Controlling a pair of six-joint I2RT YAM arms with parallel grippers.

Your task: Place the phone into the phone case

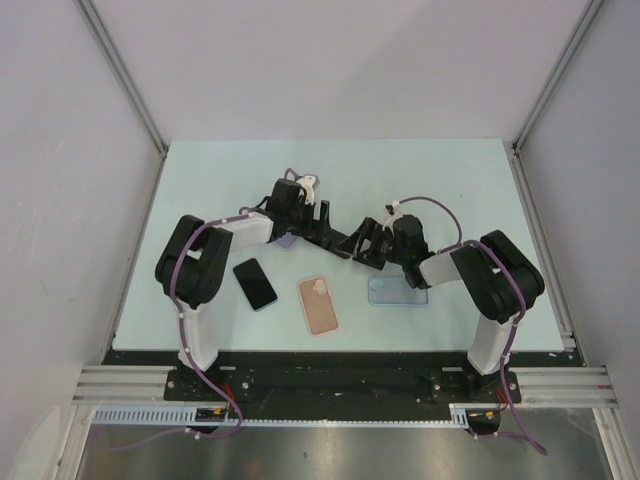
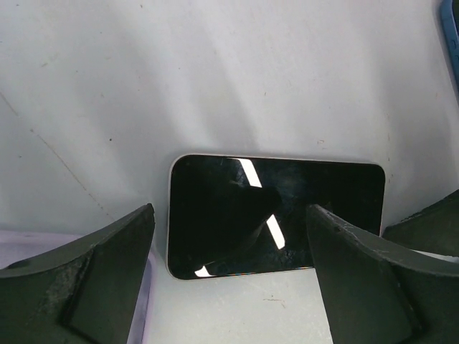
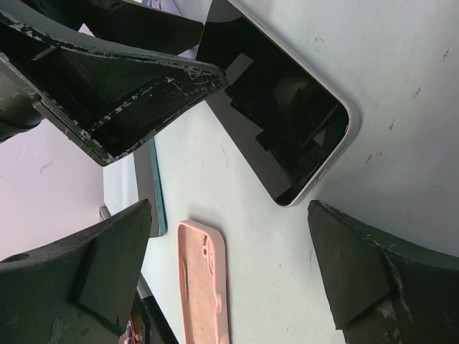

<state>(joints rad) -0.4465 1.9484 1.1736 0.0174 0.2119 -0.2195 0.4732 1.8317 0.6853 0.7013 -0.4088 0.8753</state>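
Note:
My left gripper will next close on the phone's short end [image 1: 311, 238] [image 2: 176, 218] beside the lavender case, because my right gripper is at the other end.
A phone [image 2: 287, 208] with a black screen and white edge lies flat on the table, just ahead of my left gripper [image 2: 229, 240], which is open and holds nothing. In the right wrist view the same phone [image 3: 287, 107] lies beyond my right gripper [image 3: 229, 208], also open and empty. From above, both grippers meet at the table's middle, left [image 1: 330, 228] and right [image 1: 363, 246], and this phone shows between them. A pink phone case [image 1: 318, 305] lies open side up in front of them, also seen as the pink case [image 3: 204, 287].
A second, dark phone [image 1: 255, 283] lies left of the pink case. A clear blue case [image 1: 397, 290] sits under the right arm. A lavender case [image 1: 285, 240] lies under the left gripper. White walls enclose the pale table [image 1: 200, 180].

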